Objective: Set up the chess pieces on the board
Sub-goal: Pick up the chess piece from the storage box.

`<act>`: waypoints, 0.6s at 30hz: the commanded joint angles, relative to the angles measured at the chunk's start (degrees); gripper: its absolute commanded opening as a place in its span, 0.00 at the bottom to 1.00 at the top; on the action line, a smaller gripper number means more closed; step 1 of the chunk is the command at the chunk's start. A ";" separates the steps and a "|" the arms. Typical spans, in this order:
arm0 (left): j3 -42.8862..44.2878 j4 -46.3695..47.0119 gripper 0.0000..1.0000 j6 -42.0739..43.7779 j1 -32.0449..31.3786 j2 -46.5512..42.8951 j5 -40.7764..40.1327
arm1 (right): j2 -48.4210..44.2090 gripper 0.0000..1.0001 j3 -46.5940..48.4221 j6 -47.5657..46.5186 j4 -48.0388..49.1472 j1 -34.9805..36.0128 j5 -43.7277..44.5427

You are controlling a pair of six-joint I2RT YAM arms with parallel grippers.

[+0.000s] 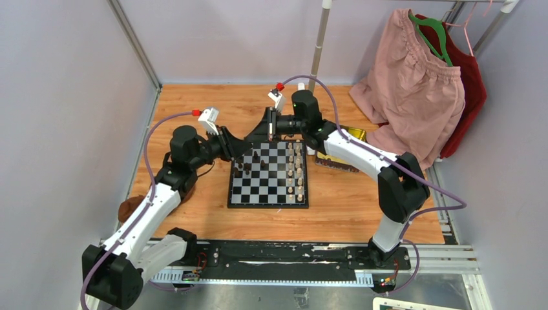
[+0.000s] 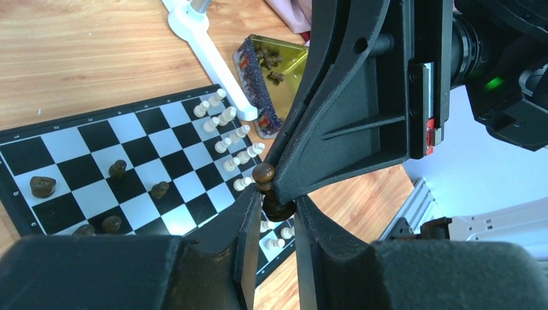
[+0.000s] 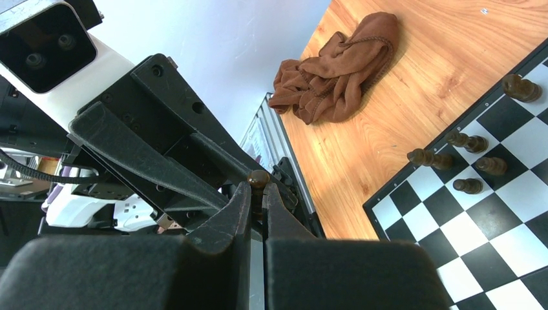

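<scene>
I need to open my right gripper, as the dark pawn lies at a slant across its fingertips, and take the pawn in line (image 3: 258,179) while my left gripper holds its base.
The board (image 1: 258,188) lies mid-table, and shows in the left wrist view (image 2: 71,145) and the right wrist view (image 3: 491,226). Cream-white pieces (image 1: 298,169) stand in two rows along its right side. A few dark pieces (image 1: 248,165) stand near its far left corner. My two grippers meet above that corner. My right gripper (image 3: 257,194) is shut on the neck of a dark pawn (image 3: 258,177). My left gripper (image 2: 276,210) is closed round the same pawn's base (image 2: 279,208). From above, the left gripper (image 1: 244,148) and right gripper (image 1: 262,134) hide the pawn.
A gold tray (image 1: 353,134) holding more dark pieces (image 2: 271,59) sits right of the board's far corner. A white pole base (image 2: 207,45) lies beside it. A brown cloth (image 1: 129,208) lies at the left table edge. Pink and red garments (image 1: 413,84) hang at the back right.
</scene>
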 commanded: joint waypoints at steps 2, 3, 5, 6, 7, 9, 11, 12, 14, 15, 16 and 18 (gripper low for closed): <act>1.20 6.76 0.00 -1.34 0.29 -2.54 -0.19 | 1.39 0.00 -1.43 -0.24 -0.08 1.98 -4.26; 1.24 6.75 0.00 -1.23 0.31 -2.68 -0.11 | 1.27 0.00 -1.69 -0.35 0.15 2.00 -4.36; 1.51 6.17 0.00 -0.72 0.37 -2.74 -0.21 | 1.13 0.01 -2.07 -0.41 0.40 2.03 -4.62; 1.64 5.55 0.00 -0.38 0.38 -2.86 -0.37 | 1.03 0.01 -2.18 -0.57 0.40 2.01 -4.69; 1.71 4.75 0.00 0.22 0.38 -3.04 -0.58 | 0.83 0.03 -2.28 -0.76 0.41 1.94 -4.80; 1.61 3.44 0.00 1.59 0.38 -3.35 -1.00 | 0.54 0.07 -2.39 -1.10 0.33 1.83 -5.03; 1.65 2.10 0.00 3.23 0.37 -3.54 -1.11 | 0.31 0.12 -2.26 -1.46 0.03 1.63 -5.40; 1.80 1.28 0.00 4.08 0.38 -3.55 -1.07 | 0.16 0.15 -2.18 -1.65 -0.06 1.55 -5.62; 2.52 -0.82 0.00 6.10 0.37 -3.46 -1.15 | -0.07 0.19 -2.13 -1.93 -0.21 1.42 -5.93; 2.90 -2.02 0.00 7.07 0.38 -3.50 -1.11 | -0.28 0.21 -2.17 -2.03 -0.28 1.35 -6.04; 3.31 -3.22 0.00 8.19 0.38 -3.51 -1.09 | -0.51 0.22 -2.21 -2.19 -0.29 1.34 -6.17; 4.18 -6.08 0.00 10.12 0.38 -3.50 -1.07 | -0.96 0.24 -2.28 -2.32 -0.36 1.18 -6.36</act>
